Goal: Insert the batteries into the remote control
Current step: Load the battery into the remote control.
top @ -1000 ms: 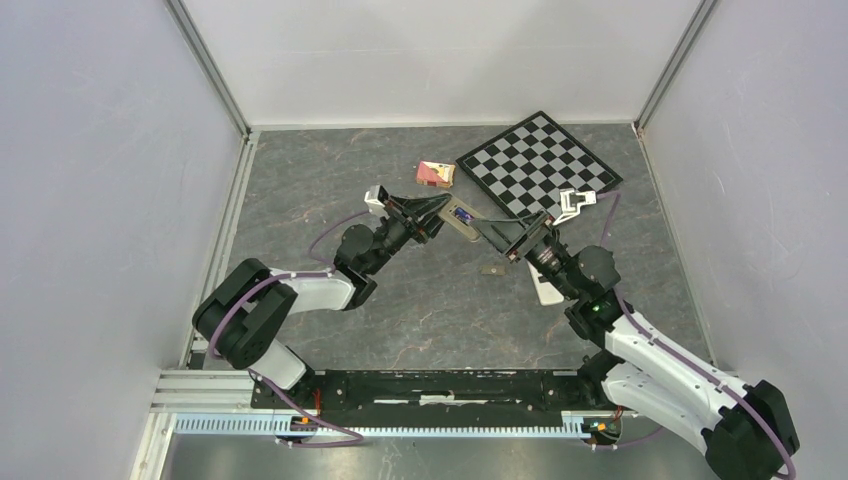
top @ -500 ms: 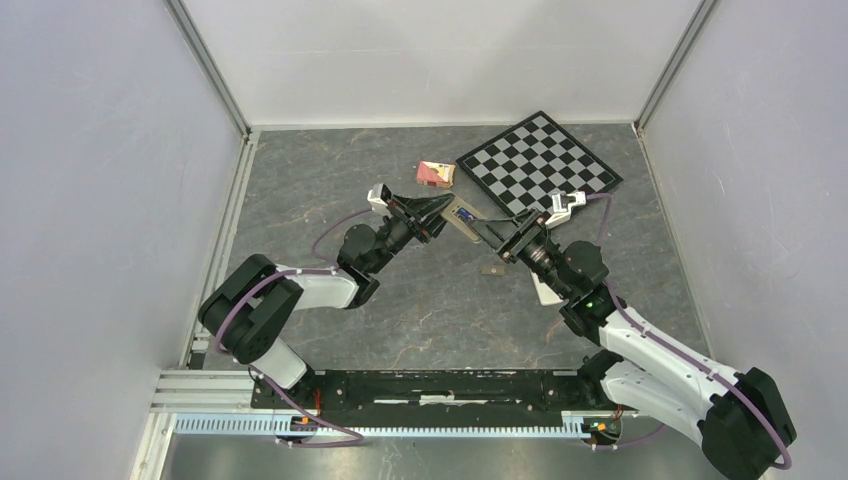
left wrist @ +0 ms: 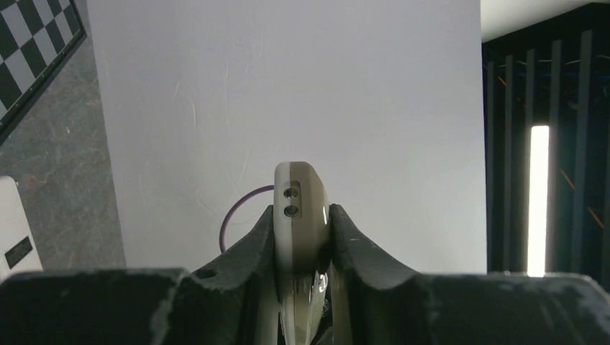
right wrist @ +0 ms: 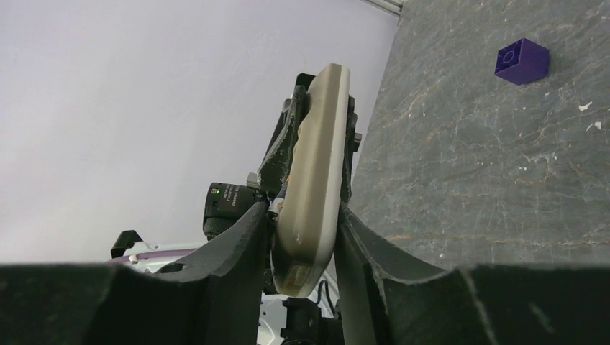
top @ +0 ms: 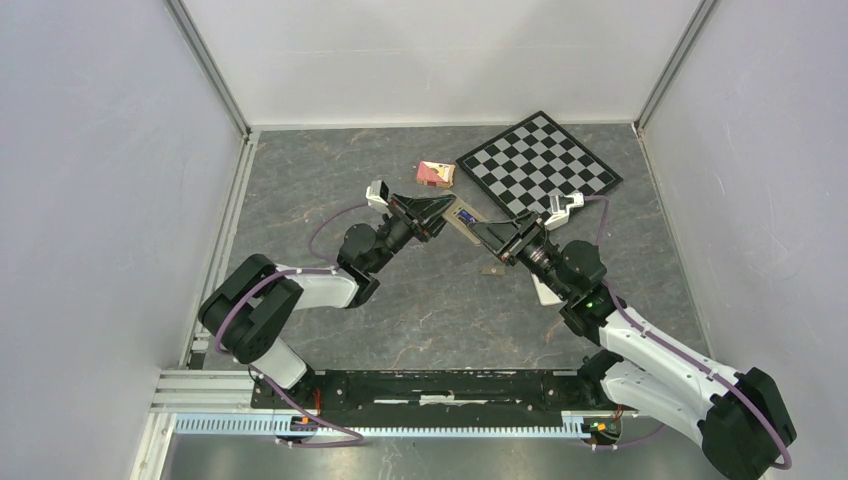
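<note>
The remote control, which hangs above the table now, will leave my left gripper on the table [top: 424, 288] between its arm and the small grey piece.
The olive-grey remote control [top: 462, 217] hangs above the table between both arms, its back upward. A small purple-blue battery [top: 464, 212] shows in its bay. My left gripper [top: 437, 213] is shut on the remote's left end. In the left wrist view the remote control [left wrist: 301, 208] stands edge-on, pinched by the left gripper [left wrist: 302, 230]. My right gripper [top: 487, 232] has the other end. In the right wrist view the remote control [right wrist: 313, 180] sits inside the right gripper [right wrist: 306, 230], with both fingers against its sides.
A checkerboard [top: 538, 165] lies at the back right, with a pink packet [top: 436, 174] beside it. A small grey piece [top: 492, 268] lies on the table below the remote. A white remote [top: 545, 290] lies under the right arm. A purple block [right wrist: 522, 60] rests on the table.
My right gripper moved down onto the remote's free end and its jaws narrowed around it. The left gripper kept its hold and barely moved.
</note>
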Available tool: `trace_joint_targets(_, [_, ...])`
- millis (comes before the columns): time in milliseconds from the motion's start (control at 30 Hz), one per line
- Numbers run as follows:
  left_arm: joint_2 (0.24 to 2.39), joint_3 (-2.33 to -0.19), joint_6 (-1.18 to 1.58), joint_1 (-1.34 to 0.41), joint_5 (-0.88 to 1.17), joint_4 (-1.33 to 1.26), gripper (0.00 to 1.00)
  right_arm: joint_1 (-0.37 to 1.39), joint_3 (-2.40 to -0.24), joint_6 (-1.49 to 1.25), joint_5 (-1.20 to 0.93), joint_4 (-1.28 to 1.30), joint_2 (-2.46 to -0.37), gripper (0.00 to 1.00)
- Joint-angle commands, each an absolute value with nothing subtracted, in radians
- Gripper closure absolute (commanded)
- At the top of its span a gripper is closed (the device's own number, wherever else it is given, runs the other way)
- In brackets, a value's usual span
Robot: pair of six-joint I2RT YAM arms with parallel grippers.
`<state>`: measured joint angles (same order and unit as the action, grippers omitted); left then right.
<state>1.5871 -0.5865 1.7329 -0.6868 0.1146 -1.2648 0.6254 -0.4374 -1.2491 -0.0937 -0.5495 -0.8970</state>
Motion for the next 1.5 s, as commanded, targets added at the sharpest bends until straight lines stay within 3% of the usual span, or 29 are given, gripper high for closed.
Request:
trace_joint_targets(0, [1.536, -0.633, 1.624, -0.692, 0.141, -1.368, 0.98, 0.611, -0.444, -1.281, -0.080, -0.481, -0.907, 0.59])
trace_joint_targets(233, [1.479, -0.637, 1.467, -0.692, 0.177, -1.364, 0.98, 0.592, -0.412, -1.309, -0.096, -0.414, -0.909, 0.67])
trace_joint_targets(300, [1.459, -0.634, 1.420, -0.692, 0.184, -1.349, 0.98, 0.586, -0.406, -1.310, -0.106, -0.404, -0.910, 0.58])
trace_joint_targets(367, [1.440, -0.637, 1.368, -0.692, 0.197, -1.327, 0.98, 0.583, -0.387, -1.300, -0.102, -0.413, -0.898, 0.34])
trace_joint_targets(433, [1.423, -0.641, 1.320, -0.689, 0.212, -1.292, 0.98, 0.576, -0.363, -1.274, -0.087, -0.445, -0.870, 0.21])
trace_joint_targets(633, [1.398, -0.654, 1.243, -0.669, 0.259, -1.188, 0.98, 0.530, -0.327, -1.184, -0.169, -0.619, -0.820, 0.02])
trace_joint_targets(1000, [1.370, -0.641, 1.166, -0.601, 0.339, -1.095, 0.98, 0.523, -0.419, -1.014, -0.329, -0.640, -0.880, 0.02])
trace_joint_targets(1167, [1.297, -0.585, 1.002, -0.569, 0.347, -0.927, 0.98, 0.518, -0.561, -0.676, -0.310, -0.333, -0.896, 0.02])
trace_joint_targets(1333, [1.218, -0.520, 0.879, -0.558, 0.361, -0.819, 0.98, 0.518, -0.689, -0.361, -0.175, -0.006, -0.987, 0.10])
trace_joint_targets(1467, [1.170, -0.461, 0.837, -0.558, 0.286, -0.715, 0.98, 0.518, -0.731, -0.291, -0.046, 0.154, -1.107, 0.20])
